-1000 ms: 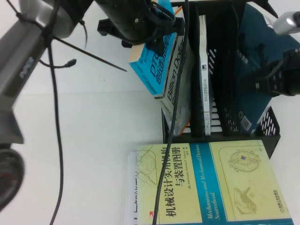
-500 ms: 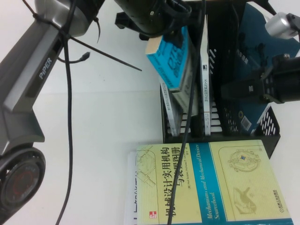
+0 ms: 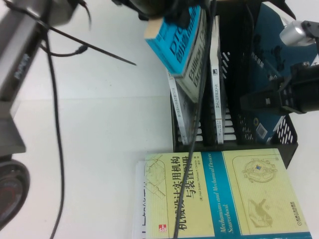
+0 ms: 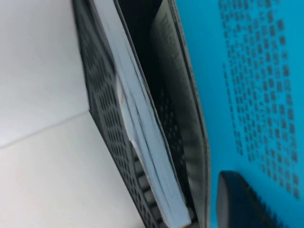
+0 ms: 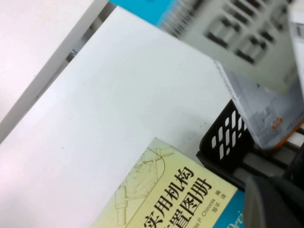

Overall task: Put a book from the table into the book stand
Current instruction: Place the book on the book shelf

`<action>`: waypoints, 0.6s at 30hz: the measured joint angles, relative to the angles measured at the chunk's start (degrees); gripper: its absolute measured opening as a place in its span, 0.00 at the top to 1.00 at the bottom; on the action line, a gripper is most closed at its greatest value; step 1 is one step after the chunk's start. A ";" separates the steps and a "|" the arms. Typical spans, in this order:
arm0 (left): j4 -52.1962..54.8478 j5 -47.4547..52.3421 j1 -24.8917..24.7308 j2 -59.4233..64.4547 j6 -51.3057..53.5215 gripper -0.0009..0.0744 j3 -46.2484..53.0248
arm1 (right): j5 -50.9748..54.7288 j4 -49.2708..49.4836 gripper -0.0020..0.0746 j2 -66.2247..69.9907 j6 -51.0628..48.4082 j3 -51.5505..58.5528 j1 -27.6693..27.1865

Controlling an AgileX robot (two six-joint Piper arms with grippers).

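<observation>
The robot's left gripper needs to release the cyan and grey book in the stand's slot (image 3: 191, 135) (image 4: 190, 192) between the thin white books.
The book (image 3: 179, 45), half cyan and half grey, hangs tilted above the left slots of the black book stand (image 3: 286, 139). My left gripper (image 3: 164, 7) is shut on its upper end at the top edge of the high view. In the left wrist view one dark finger (image 4: 240, 202) presses on the cyan cover (image 4: 247, 71), beside the stand's mesh wall (image 4: 109, 123). My right gripper (image 3: 246, 102) hovers over the stand's right side, apart from the book. The right wrist view shows the book (image 5: 237, 33) blurred above the stand's corner (image 5: 228, 137).
A pale yellow-green book (image 3: 224, 194) lies on the white table (image 3: 99, 124) in front of the stand, on white papers (image 3: 139, 199). A dark teal book (image 3: 279, 55) leans in the stand's right part. A thin white book (image 3: 215, 74) and another book (image 3: 179, 114) stand in slots.
The left gripper has carried the book higher over the stand's left slots. The right gripper has come in leftwards over the stand.
</observation>
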 joint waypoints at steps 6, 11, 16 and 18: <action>0.21 0.00 0.11 -0.75 0.44 0.75 -0.36 | 0.46 -1.52 0.96 -0.87 0.47 0.00 0.00; 1.27 0.00 0.11 -0.24 0.81 0.75 -0.36 | -1.43 -6.71 0.96 -4.68 2.57 0.00 0.00; 4.44 0.00 0.11 -0.24 0.93 0.75 -0.36 | -2.94 -10.47 0.96 -9.59 4.07 0.00 -0.77; 4.89 0.00 0.11 -0.39 0.93 0.75 0.50 | -2.94 -10.79 0.96 -11.00 4.74 0.00 -1.26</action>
